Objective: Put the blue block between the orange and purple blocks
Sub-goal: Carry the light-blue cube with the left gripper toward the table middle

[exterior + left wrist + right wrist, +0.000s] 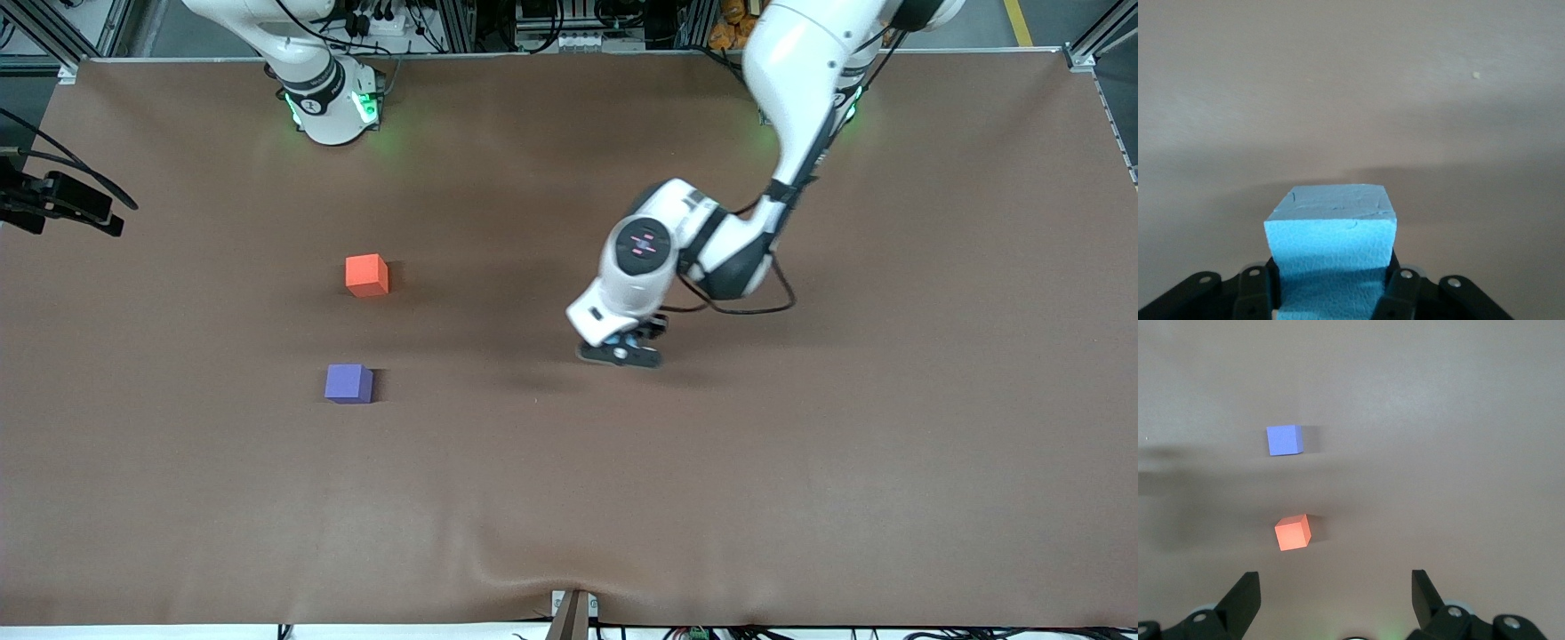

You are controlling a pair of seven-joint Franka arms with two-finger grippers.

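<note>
Next, I let go of the light blue block with my left gripper on the table's bare middle [573, 321], facing the gap between the orange and purple blocks. The light blue block hangs low over the table now.
My left gripper [621, 352] is shut on the light blue block [1331, 250], whose sides sit between the black fingers [1401, 293] in the left wrist view. It hangs low over the middle of the brown table. The orange block [366, 275] and the purple block [348, 384] rest on the table toward the right arm's end, apart from each other, the purple one nearer the front camera. My right gripper [1335, 583] waits open and empty above the table, looking down on the orange block [1293, 533] and the purple block [1284, 440].
My black right gripper juts over the table's edge at the right arm's end. A small bracket [572, 613] sits at the edge nearest the front camera. The brown cloth [800, 462] has a slight wrinkle near that edge.
</note>
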